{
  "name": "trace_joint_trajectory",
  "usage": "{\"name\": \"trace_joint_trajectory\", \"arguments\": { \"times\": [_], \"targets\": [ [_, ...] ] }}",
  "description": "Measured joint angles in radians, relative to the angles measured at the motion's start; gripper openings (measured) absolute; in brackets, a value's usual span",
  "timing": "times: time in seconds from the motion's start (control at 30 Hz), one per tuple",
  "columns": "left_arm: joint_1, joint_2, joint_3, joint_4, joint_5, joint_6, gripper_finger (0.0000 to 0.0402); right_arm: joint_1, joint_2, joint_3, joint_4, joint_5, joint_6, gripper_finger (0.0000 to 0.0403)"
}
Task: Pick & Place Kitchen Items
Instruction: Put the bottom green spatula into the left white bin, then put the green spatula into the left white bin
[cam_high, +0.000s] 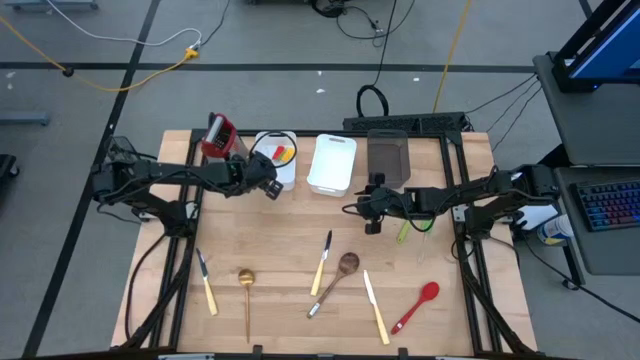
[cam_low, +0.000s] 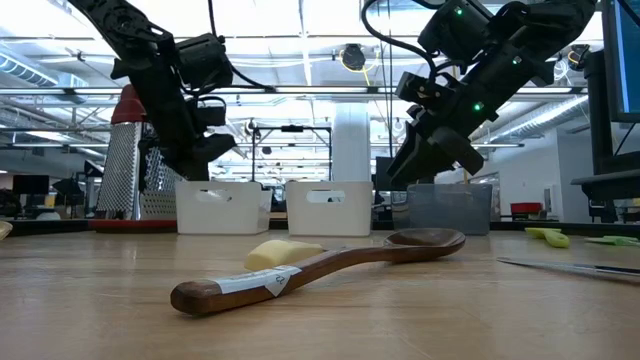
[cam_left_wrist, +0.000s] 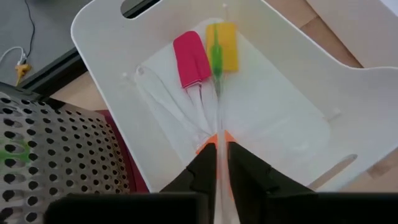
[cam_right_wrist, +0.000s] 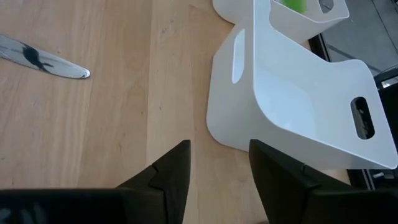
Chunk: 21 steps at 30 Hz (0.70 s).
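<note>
The robot's right gripper will next move to the green spatula and close on its head's base (cam_high: 427, 230), where the clear handle starts.
My left gripper (cam_high: 270, 188) (cam_left_wrist: 217, 168) hangs over the left white bin (cam_high: 283, 178) and is shut on a green spatula with a clear handle (cam_left_wrist: 211, 142). A pink piece (cam_left_wrist: 191, 59), a yellow piece (cam_left_wrist: 227, 45) and an orange piece (cam_left_wrist: 214, 56) lie on the bin's floor. My right gripper (cam_high: 372, 222) (cam_right_wrist: 217, 168) is open and empty above the table, in front of the middle white bin (cam_right_wrist: 292, 93). Another green spatula (cam_high: 405, 232) lies under the right arm. The wooden spoon (cam_high: 335, 280) (cam_low: 320, 262) lies on the table near the front. My left gripper pinches the clear handle (cam_left_wrist: 217, 190) between its two fingers, well behind the green head. The fingers come from above, slanting down into the bin. Whether the held spatula touches the bin's floor, I cannot tell.
A red-topped grater (cam_high: 218, 138) stands left of the bins and a grey bin (cam_high: 388, 158) right of them. Cream-handled knives (cam_high: 206, 283) (cam_high: 321, 262) (cam_high: 375, 305), a gold ladle (cam_high: 246, 295) and a red spoon (cam_high: 415, 307) lie along the table's near part.
</note>
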Motion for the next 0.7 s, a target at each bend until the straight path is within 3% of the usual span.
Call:
{"name": "trace_joint_trajectory", "arguments": {
  "times": [0.23,0.7],
  "targets": [
    [0.0,0.0,0.0,0.0,0.0,0.008,0.0081,0.0,0.0,0.0,0.0,0.0,0.015,0.0155],
    [-0.003,0.0,0.0,0.034,0.0,0.001,0.0077,0.013,-0.018,0.0,-0.069,0.002,0.085,0.0155]
  ]
}}
